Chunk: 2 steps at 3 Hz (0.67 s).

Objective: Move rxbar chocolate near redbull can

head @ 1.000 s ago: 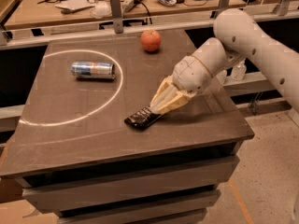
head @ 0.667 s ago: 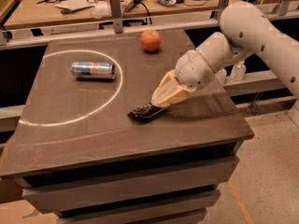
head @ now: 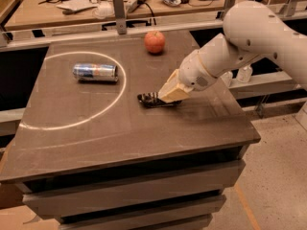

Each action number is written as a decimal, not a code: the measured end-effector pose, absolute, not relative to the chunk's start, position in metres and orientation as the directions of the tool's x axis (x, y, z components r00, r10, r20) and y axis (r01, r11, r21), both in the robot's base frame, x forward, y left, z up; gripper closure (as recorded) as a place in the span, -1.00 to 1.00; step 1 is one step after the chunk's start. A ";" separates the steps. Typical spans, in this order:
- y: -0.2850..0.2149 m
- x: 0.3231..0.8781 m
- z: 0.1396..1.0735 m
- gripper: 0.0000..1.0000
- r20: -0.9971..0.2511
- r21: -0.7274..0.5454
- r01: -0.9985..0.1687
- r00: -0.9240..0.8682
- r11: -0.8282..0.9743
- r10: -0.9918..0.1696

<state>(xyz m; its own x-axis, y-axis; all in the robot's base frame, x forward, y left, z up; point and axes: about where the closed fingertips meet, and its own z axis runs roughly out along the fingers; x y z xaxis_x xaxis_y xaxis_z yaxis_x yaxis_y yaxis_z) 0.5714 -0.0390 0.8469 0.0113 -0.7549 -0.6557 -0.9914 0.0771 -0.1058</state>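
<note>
I will release the rxbar chocolate by the white circle's edge, just off the redbull can's end (head: 139,69) nearest the apple.
The rxbar chocolate (head: 149,99), a flat black bar, is near the middle of the brown table (head: 144,143). My gripper (head: 170,93), with cream-coloured fingers, is shut on the bar's right end and holds it low over the table. The redbull can (head: 95,72) lies on its side at the left, inside a white circle drawn on the table, about a can's length left of and beyond the bar. The bar's right end is hidden under the fingers.
A red apple (head: 154,41) sits at the far edge of the table, beyond the gripper. A metal rail and a cluttered desk (head: 96,6) stand behind the table. The table's right edge is close under my arm.
The gripper and the bar have moved together away from the front, toward the table's far side and slightly nearer the can. The can and apple have not moved.
</note>
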 end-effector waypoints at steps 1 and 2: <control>-0.034 0.624 0.852 1.00 -0.686 -0.175 -0.926 -0.129 0.334 -0.716; -0.033 0.650 0.861 1.00 -0.715 -0.206 -0.882 -0.160 0.424 -0.680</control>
<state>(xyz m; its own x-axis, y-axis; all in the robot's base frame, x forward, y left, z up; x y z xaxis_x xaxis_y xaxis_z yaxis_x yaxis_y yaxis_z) 0.6500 -0.0332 0.8606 -0.1599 -0.6802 -0.7153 -0.8818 0.4241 -0.2061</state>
